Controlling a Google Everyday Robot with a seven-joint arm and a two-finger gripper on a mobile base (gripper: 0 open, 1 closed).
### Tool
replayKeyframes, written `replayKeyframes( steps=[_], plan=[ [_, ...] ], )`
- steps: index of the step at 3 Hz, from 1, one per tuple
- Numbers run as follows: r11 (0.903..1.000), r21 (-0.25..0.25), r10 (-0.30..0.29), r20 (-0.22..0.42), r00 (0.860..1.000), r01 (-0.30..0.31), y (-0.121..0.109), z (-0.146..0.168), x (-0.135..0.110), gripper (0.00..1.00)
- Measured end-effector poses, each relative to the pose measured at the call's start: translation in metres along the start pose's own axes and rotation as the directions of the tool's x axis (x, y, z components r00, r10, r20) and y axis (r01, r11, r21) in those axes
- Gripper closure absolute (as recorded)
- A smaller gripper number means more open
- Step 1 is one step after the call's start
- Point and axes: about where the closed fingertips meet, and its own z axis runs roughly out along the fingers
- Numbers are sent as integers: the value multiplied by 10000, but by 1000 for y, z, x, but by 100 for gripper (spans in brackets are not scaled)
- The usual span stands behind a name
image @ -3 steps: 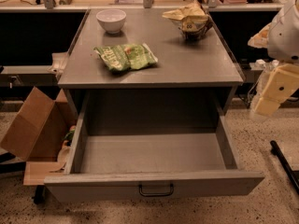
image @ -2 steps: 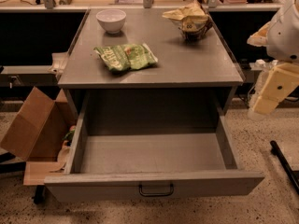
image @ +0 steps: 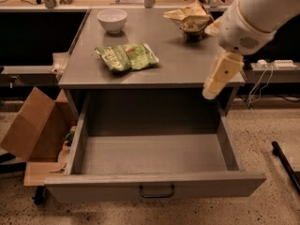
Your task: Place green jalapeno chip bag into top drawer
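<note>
The green jalapeno chip bag is on the grey table top, and my gripper needs to go to its middle (image: 129,57) next and close there.
The green jalapeno chip bag (image: 126,56) lies flat on the grey table top (image: 187,64), left of centre. The top drawer (image: 93,187) is pulled fully open below the table, and its inside is bare. Its dark bail handle (image: 157,191) sits mid-front. My gripper (image: 212,89) hangs from the white arm (image: 248,18) at the table's front right edge, above the drawer's right rear corner. It is well to the right of the bag and holds nothing that I can see.
A white bowl (image: 112,20) stands at the table's back left. A yellow-tan snack bag (image: 187,14) rests on a dark bowl (image: 193,33) at the back right. An open cardboard box (image: 33,125) sits on the floor at the left. A black rod (image: 286,165) lies on the floor at the right.
My arm has swung left from beside the table. The gripper now hangs over the table's front right edge. The bag and the drawer have not moved.
</note>
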Motion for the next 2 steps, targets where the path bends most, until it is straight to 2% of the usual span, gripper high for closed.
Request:
replayKeyframes(
  steps=[1, 2],
  plan=[
    [9992, 259, -348, 1330, 9905, 316, -41, 51, -41, 0],
    [9992, 259, -348, 1330, 9905, 316, -41, 51, -41, 0]
  ],
)
